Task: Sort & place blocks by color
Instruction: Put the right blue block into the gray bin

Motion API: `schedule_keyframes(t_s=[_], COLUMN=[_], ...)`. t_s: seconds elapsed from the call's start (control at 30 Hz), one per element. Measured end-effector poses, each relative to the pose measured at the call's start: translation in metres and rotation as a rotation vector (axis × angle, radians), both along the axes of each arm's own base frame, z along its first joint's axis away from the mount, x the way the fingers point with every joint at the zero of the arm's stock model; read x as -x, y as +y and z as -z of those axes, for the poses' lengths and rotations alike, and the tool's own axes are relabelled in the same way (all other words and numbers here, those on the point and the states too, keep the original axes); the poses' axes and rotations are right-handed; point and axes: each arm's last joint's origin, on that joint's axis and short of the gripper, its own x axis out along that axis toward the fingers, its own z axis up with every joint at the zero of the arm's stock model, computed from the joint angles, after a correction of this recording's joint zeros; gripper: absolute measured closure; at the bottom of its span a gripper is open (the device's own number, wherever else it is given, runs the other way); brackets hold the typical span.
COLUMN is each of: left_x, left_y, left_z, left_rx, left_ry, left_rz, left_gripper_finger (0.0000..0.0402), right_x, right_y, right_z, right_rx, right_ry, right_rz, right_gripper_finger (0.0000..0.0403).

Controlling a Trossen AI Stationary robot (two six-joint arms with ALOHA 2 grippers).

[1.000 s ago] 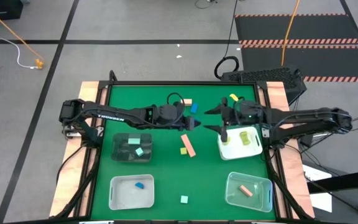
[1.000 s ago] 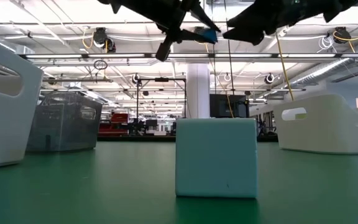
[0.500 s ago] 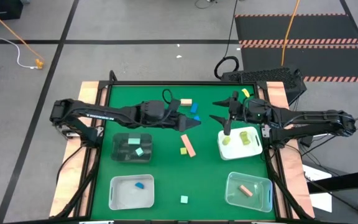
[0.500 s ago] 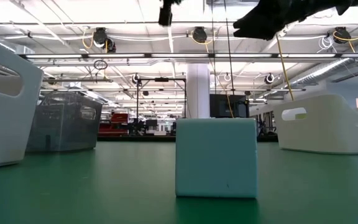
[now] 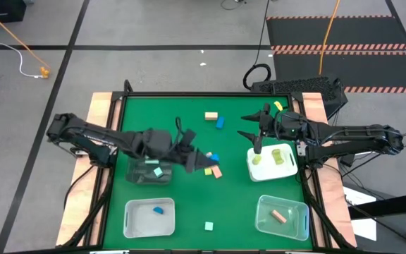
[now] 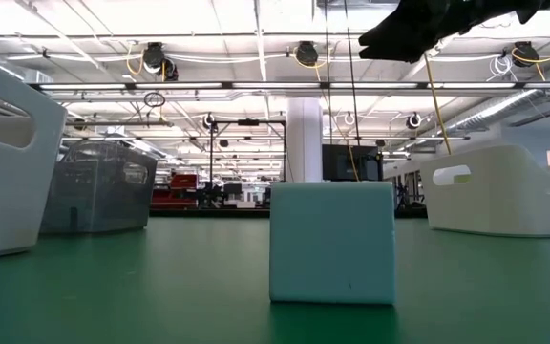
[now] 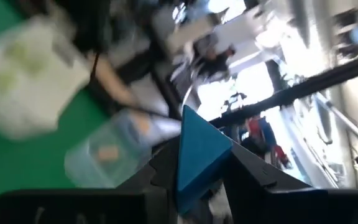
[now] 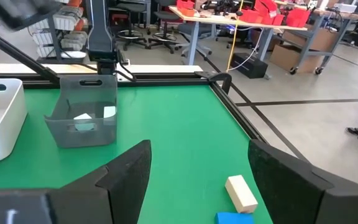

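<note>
I should release the blue block from my left gripper in the white bin [image 5: 151, 210], next to the blue block lying there.
My left gripper [image 5: 208, 161] hangs over the table's middle, shut on a blue block [image 7: 197, 158], high above a salmon bar [image 5: 217, 171]. My right gripper [image 5: 242, 125] stands open, high at the far right, its fingers [image 8: 126, 171] empty. It shows at the low view's top [image 6: 413, 29]. Loose blocks lie on the green mat: a tan one [image 5: 211, 115], a blue one [image 5: 220, 122], a yellow one [image 5: 278, 106] and a mint cube [image 5: 208, 226], which fills the low view's middle [image 6: 332, 242]. My left gripper pinches the blue block by two opposite faces [image 7: 182, 168] between its two fingers [image 7: 247, 171]. A corner of the block [image 7: 188, 115] sticks out past the fingertips. The fingers lie near level, pointing toward the table's right. The block is lifted clear of the mat.
Four bins stand on the mat. A dark clear one [image 5: 139, 175] holds mint blocks and a white one [image 5: 136, 222] holds a blue block. A white one [image 5: 259, 169] holds yellow-green blocks and a clear one [image 5: 294, 226] holds a salmon block.
My left gripper has swung from the far middle toward the table's near edge and a little left, carrying the blue block. It has also risen out of the low view's top. The block stays in the hold, clear of the mat.
</note>
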Motion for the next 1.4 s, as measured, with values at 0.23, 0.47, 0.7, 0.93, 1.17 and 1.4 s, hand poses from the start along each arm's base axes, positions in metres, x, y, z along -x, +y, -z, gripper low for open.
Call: schedule_keyframes(t_s=[0.23, 0.47, 0.7, 0.93, 1.17, 1.4], left_x=[0.023, 0.067, 0.111, 0.136, 0.135, 0.124], left_y=[-0.043, -0.088, -0.12, -0.129, -0.138, -0.149], left_z=[0.034, 0.061, 0.073, 0.08, 0.098, 0.127], left_rx=[0.211, 0.351, 0.451, 0.473, 0.41, 0.343], left_ry=[0.427, 0.902, 1.22, 1.371, 1.436, 1.491], left_rz=[0.028, 0.083, -0.029, -0.189, -0.259, -0.326], left_gripper_finger=[0.0302, 0.0314, 0.0292, 0.0314, 0.0296, 0.0307], right_x=[0.0, 0.0, -0.002, -0.008, -0.023, -0.039], right_y=[0.0, 0.001, 0.002, 0.002, 0.0, -0.001], right_z=[0.0, 0.0, 0.001, 0.007, 0.024, 0.04], right_rx=[0.0, -0.062, -0.167, -0.248, -0.402, -0.454], right_ry=[-0.001, -0.018, -0.039, -0.033, 0.021, 0.063], right_rz=[-0.001, -0.02, -0.043, -0.021, 0.034, 0.059], right_gripper_finger=[0.0145, 0.0145, 0.0145, 0.0145, 0.0145, 0.0145])
